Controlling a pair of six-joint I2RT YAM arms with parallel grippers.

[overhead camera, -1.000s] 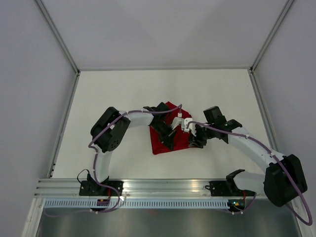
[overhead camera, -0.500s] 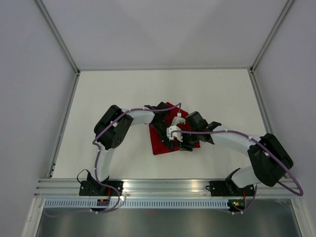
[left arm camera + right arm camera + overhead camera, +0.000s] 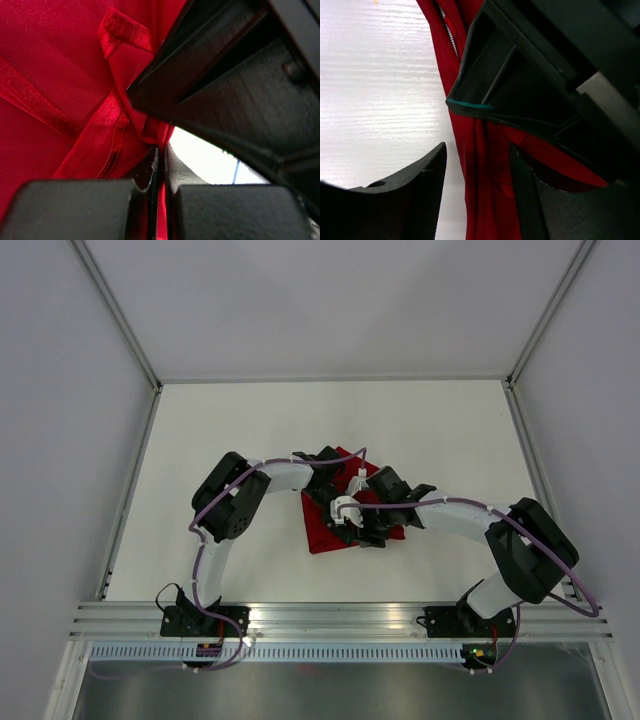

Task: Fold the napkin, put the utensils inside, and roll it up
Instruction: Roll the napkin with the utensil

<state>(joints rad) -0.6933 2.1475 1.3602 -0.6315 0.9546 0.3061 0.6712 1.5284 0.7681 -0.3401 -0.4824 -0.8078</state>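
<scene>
My left gripper pinches a raised napkin fold close against my right gripper; I should open, back off and take the napkin's near edge (image 3: 324, 550).
The deep-red napkin (image 3: 322, 536) lies bunched at the middle of the white table, largely covered by both grippers. My left gripper (image 3: 337, 506) is shut on a raised fold of the napkin (image 3: 65, 75); the cloth is pinched thin between its pads (image 3: 161, 167). My right gripper (image 3: 358, 526) is pressed close against the left one. It stands open (image 3: 477, 150), and a hanging edge of the napkin (image 3: 487, 200) runs between its fingers, against the right finger (image 3: 530, 200). The utensils are out of view.
The white table (image 3: 250, 430) is walled by grey panels at the back and both sides. A metal rail (image 3: 340, 618) runs along the near edge by the arm bases. Each wrist view is partly blocked by the other gripper's black body (image 3: 240, 85).
My right arm has swung left across the napkin, up against the left gripper, and its jaws have opened wider. The left gripper has stayed shut on the fold.
</scene>
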